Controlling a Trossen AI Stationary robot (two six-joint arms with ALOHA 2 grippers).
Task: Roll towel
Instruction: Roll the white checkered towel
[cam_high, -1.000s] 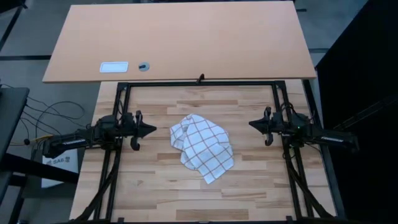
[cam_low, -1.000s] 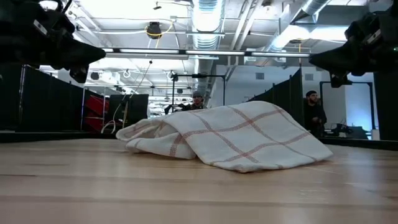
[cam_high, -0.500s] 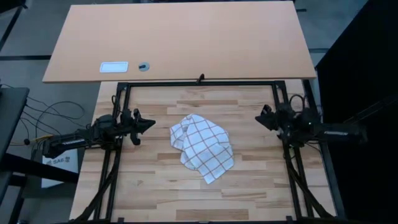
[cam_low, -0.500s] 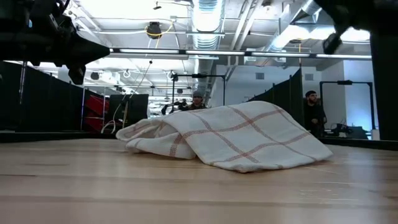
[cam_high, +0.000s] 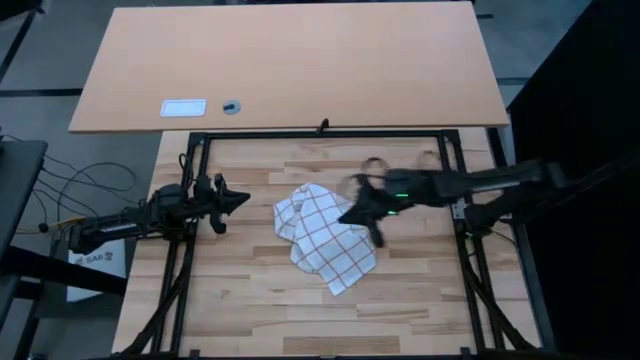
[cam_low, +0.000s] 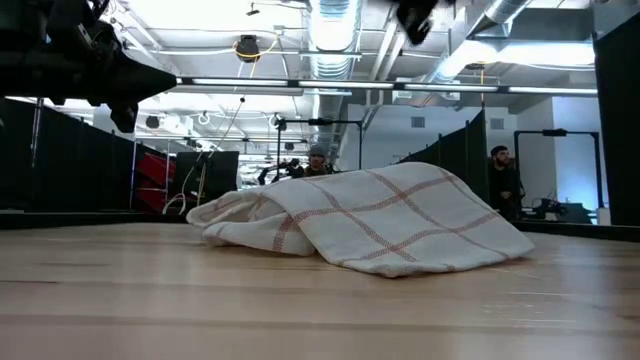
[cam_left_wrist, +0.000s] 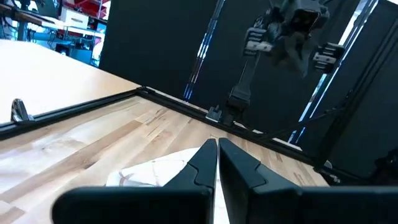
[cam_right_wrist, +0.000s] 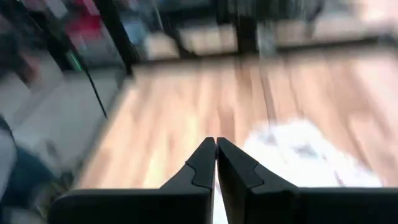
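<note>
I should open my right gripper and pinch the towel's fold nearer my left gripper (cam_high: 300, 243) before rolling, as the towel lies crumpled with its layers folded over each other.
The towel (cam_high: 325, 237), white with thin reddish-brown grid lines, lies crumpled in a low heap on the wooden table's middle; it also shows in the low view (cam_low: 370, 228). My left gripper (cam_high: 243, 200) is shut and hovers left of the towel, above the table. My right gripper (cam_high: 347, 217) is shut and hangs in the air over the towel's right edge, touching nothing. In the right wrist view the towel (cam_right_wrist: 305, 155) lies below the shut fingers (cam_right_wrist: 216, 152).
A black frame (cam_high: 320, 133) borders the wooden work surface. A larger tan tabletop (cam_high: 290, 60) lies beyond it, with a small white label (cam_high: 183, 107) and a round fitting (cam_high: 231, 105). Bare wood lies in front of the towel.
My right gripper has risen from its place at the table's right side and swung fast toward the table's left, ending above the towel's right edge. My left gripper has hardly moved. The towel has not moved.
</note>
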